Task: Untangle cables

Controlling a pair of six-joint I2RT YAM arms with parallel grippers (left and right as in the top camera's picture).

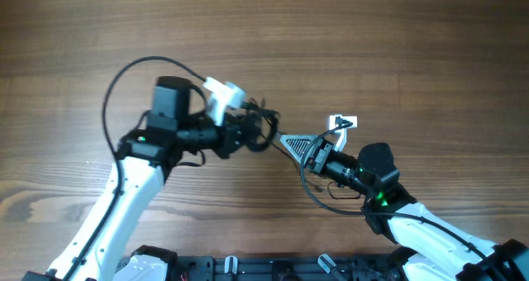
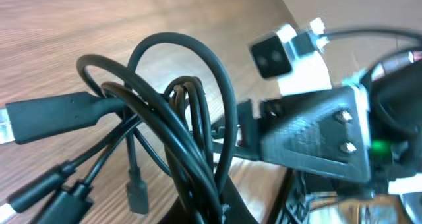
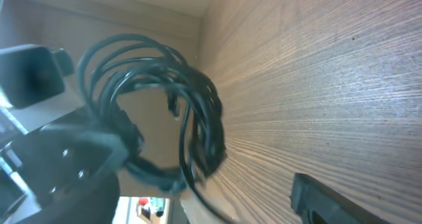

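Note:
Just a thin piece of cable runs between the right gripper's open fingers, so it should move in and take the cable bundle (image 1: 269,126) from the left gripper.
The cables (image 1: 263,129) are a bundle of thin black loops near the table's middle. My left gripper (image 1: 248,135) is shut on the bundle. In the left wrist view the cables (image 2: 178,118) rise in loops from the left gripper (image 2: 224,207), and several small plug ends (image 2: 137,192) hang toward the wood at the left. My right gripper (image 1: 310,139) sits just right of the bundle, open. In the right wrist view the cables (image 3: 158,105) hang ahead of the right gripper (image 3: 204,184), whose fingers (image 3: 326,197) stand wide apart. One strand (image 3: 191,178) runs down between them.
A thicker black arm cable (image 1: 116,87) arcs over the left arm, and another (image 1: 318,197) loops beside the right wrist. The right gripper's body (image 2: 316,135) fills the right of the left wrist view. Bare wooden table (image 1: 397,41) lies all around.

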